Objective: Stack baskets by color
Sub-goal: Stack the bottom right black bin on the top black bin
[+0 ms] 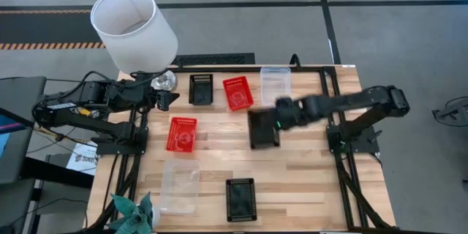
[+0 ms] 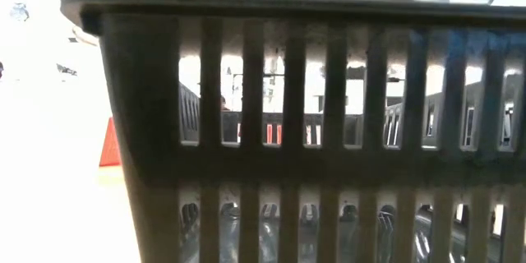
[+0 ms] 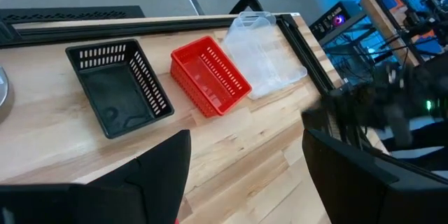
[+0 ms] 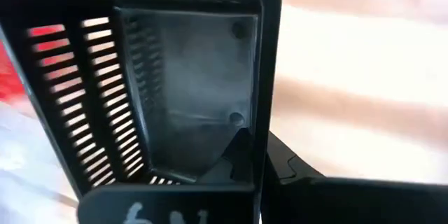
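My right gripper needs to release its black basket inside the black basket at the table's far edge (image 1: 201, 89), beside the red basket.
My right gripper (image 1: 280, 115) is over the middle of the table, shut on a black basket (image 1: 263, 129). At the far edge a black basket (image 1: 201, 89), a red basket (image 1: 238, 93) and a clear basket (image 1: 276, 84) stand in a row on their bases. A second red basket (image 1: 181, 133) stands left of centre. A clear basket (image 1: 179, 185) and a black basket (image 1: 240, 199) stand near the front edge; this black one fills the low view (image 2: 288, 131). My left gripper (image 3: 245, 175) waits open at the far left, holding nothing. My right gripper holds the black basket by one side wall (image 4: 264, 98), near its rim. One finger (image 4: 227, 161) is inside the basket and the other finger (image 4: 294, 171) is outside. The fingers slant down from the table's right. The basket hangs below them, open side up, apparently off the table.
A white lampshade (image 1: 134, 29) stands over the far left corner, above my left arm. A teal object (image 1: 135, 212) lies at the near left corner. Bare wood shows at the near right (image 1: 307, 183).
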